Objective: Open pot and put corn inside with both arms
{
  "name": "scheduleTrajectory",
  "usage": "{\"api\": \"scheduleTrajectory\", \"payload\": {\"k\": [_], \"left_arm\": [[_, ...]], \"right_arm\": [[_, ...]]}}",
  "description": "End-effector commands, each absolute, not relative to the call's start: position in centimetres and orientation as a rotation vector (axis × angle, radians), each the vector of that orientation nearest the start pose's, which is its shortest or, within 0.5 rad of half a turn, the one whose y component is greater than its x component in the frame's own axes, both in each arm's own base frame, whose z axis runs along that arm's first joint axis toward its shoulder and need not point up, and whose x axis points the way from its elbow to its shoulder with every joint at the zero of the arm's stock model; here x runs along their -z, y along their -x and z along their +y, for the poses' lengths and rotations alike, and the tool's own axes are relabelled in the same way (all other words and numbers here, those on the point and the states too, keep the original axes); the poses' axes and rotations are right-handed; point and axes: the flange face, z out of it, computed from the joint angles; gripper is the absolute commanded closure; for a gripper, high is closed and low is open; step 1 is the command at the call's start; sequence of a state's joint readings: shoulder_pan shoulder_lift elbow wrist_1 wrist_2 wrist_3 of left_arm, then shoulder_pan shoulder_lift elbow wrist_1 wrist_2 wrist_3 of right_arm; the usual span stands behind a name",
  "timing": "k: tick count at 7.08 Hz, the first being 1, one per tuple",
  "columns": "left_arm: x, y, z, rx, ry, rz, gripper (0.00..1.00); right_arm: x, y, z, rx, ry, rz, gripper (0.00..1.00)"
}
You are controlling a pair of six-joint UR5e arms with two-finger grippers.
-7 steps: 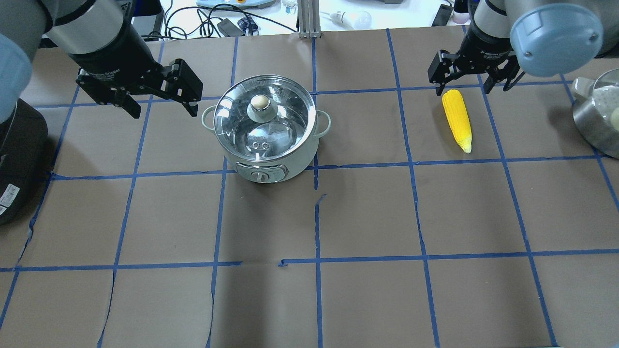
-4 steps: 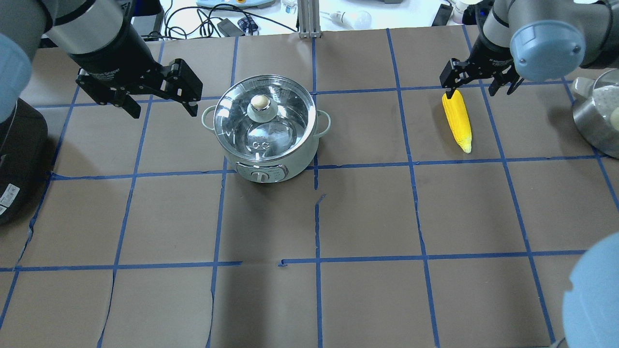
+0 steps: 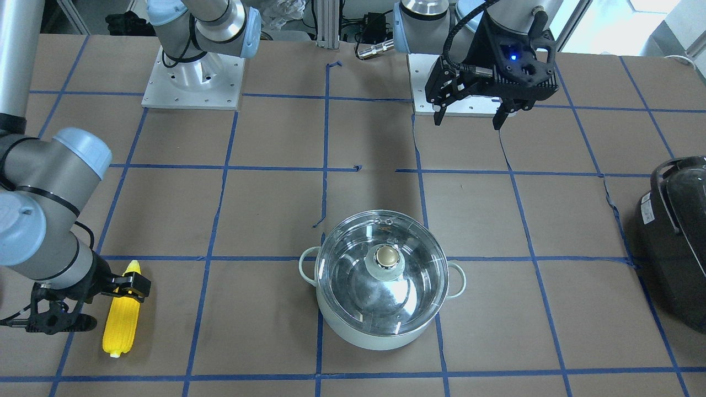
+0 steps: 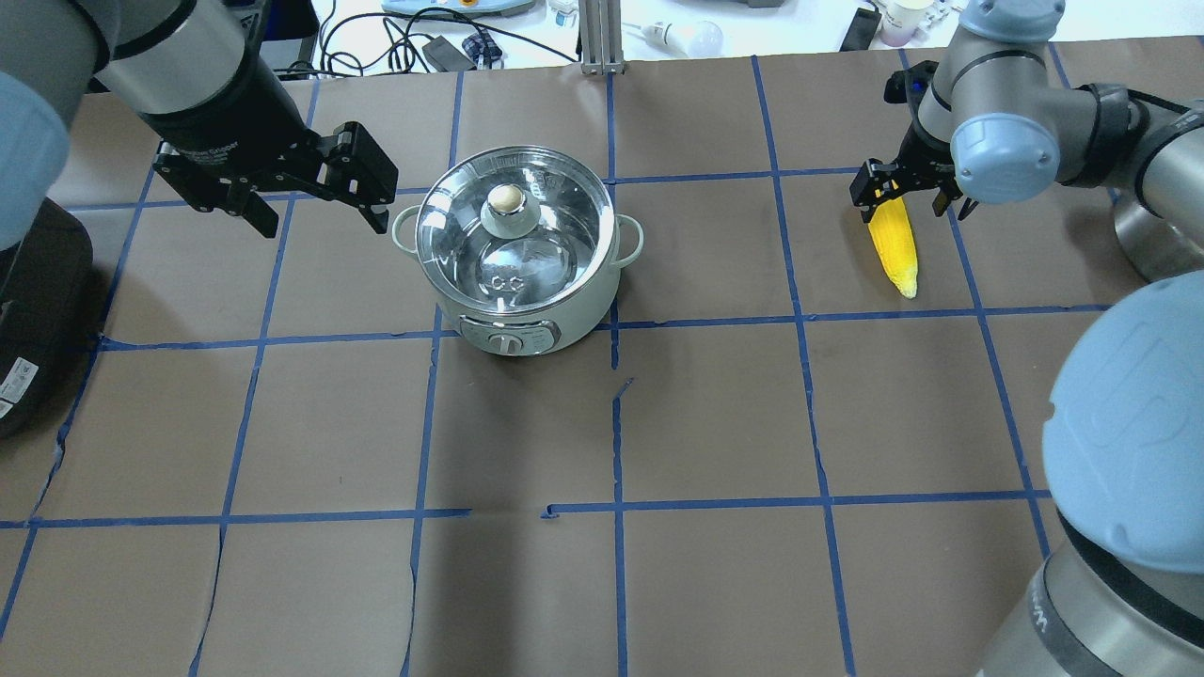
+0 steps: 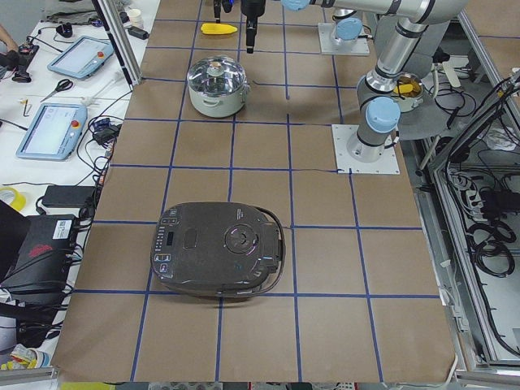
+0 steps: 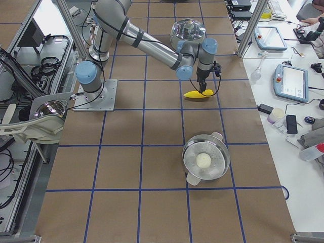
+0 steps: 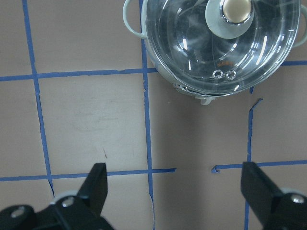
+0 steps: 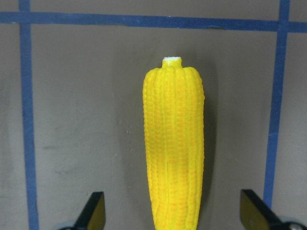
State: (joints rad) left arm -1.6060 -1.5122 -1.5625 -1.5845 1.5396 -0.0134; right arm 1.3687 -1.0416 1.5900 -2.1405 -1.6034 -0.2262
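Observation:
Next, my left gripper goes to the glass lid's brass knob [image 3: 387, 257] [image 7: 237, 10] and closes there, because lifting the lid opens the pale mint pot.
The pale mint pot [image 4: 515, 282] stands at the far middle of the table with its glass lid and brass knob [image 4: 506, 198] on; it also shows in the front view [image 3: 380, 331] and the left wrist view [image 7: 192, 88]. My left gripper [image 4: 320, 214] is open and empty, raised to the left of the pot. The yellow corn [image 4: 895, 246] lies flat to the right. My right gripper [image 4: 901, 202] is open and low over the corn's far part. In the right wrist view one finger [image 8: 93, 211] stands on each side of the corn [image 8: 173, 143], its whitish stub pointing away.
A large black appliance [image 4: 28, 310] sits at the left edge. A steel pot [image 6: 205, 161] with a white ball inside stands near the corn on the right. My right arm's elbow [image 4: 1129, 423] hangs over the near right of the table. Cables and tablets lie beyond the far edge.
My right gripper has come down and forward over the corn, and its fingers now straddle it. The right elbow has swung into the near right. The left gripper has barely moved.

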Motion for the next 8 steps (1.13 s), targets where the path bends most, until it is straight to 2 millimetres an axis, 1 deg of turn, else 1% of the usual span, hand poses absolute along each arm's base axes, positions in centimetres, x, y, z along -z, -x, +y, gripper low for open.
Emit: {"api": "scheduleTrajectory", "payload": {"k": [1,2,3,4,5,6,7,8], "left_arm": [[-50.7,15.3,-47.5,0.052,-0.027,3.170,0.00],[-48.8,15.2,-49.4,0.013,0.031,3.166,0.00],[-45.4,15.7,-53.1,0.046,0.101,3.157,0.00],[-42.0,17.6,-56.1,0.082,0.060,3.160,0.00],[-41.0,20.3,-58.4,0.099,-0.005,3.160,0.00],[-39.6,22.0,-61.0,0.087,-0.034,3.158,0.00],[-37.3,23.2,-62.1,0.053,-0.051,3.156,0.00],[-35.5,24.9,-62.7,0.078,-0.056,3.161,0.00]], "right_arm": [[-20.3,0.7,-66.5,-0.009,0.015,3.167,0.00],[-19.8,0.6,-66.3,0.007,0.012,3.165,0.00],[-19.2,0.6,-66.3,0.012,0.014,3.164,0.07],[-18.9,0.6,-66.4,0.006,0.012,3.161,0.16],[-18.6,0.6,-66.4,-0.001,0.014,3.160,0.38],[-19.1,0.7,-66.7,0.015,0.046,3.167,0.71],[-19.5,0.6,-66.7,0.023,0.053,3.160,0.96],[-20.5,0.6,-66.6,0.037,0.043,3.164,1.00]]}}
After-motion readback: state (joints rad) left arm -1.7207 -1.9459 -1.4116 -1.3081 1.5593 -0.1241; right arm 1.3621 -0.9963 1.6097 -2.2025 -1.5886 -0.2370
